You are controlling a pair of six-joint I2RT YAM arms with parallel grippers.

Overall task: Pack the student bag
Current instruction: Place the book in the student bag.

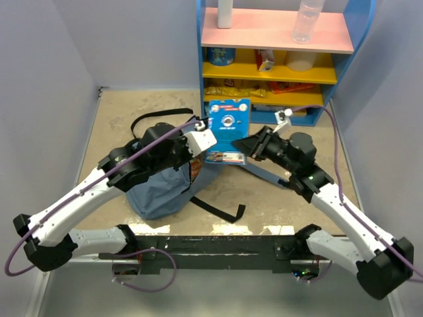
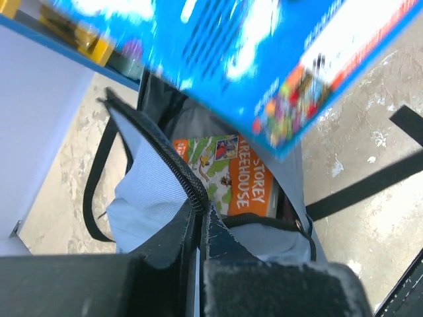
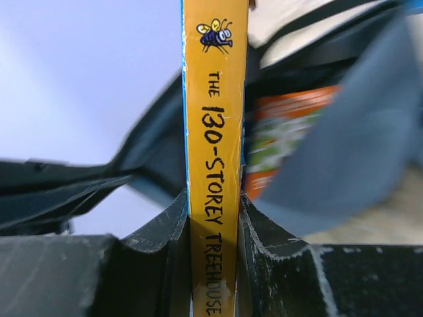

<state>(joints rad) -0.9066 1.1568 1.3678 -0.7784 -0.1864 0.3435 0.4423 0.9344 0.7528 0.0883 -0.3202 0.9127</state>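
My right gripper is going to let go of the blue-covered book inside the student bag's opening (image 1: 197,168) (image 3: 271,140), next to the orange Treehouse book.
The grey-blue student bag (image 1: 158,191) lies on the table left of centre, its mouth facing right. My left gripper (image 1: 190,160) is shut on the bag's zipper rim (image 2: 188,191) and holds the mouth open. An orange Treehouse book (image 2: 241,178) sits inside. My right gripper (image 1: 242,146) is shut on a blue-covered book (image 1: 227,129) with a yellow spine reading "The 130-Storey Treehouse" (image 3: 215,132). It holds the book upright just right of the bag's mouth. In the left wrist view the blue book (image 2: 264,59) hangs over the opening. The bag's fabric (image 3: 357,132) and the orange book (image 3: 281,135) lie just beyond the spine.
A blue shelf unit (image 1: 344,79) with pink and yellow boards stands at the back, holding bottles (image 1: 308,20), a cup and snack packs. Black webbing straps (image 1: 215,208) trail on the tabletop in front of and behind the bag. Pale walls close in on left and right.
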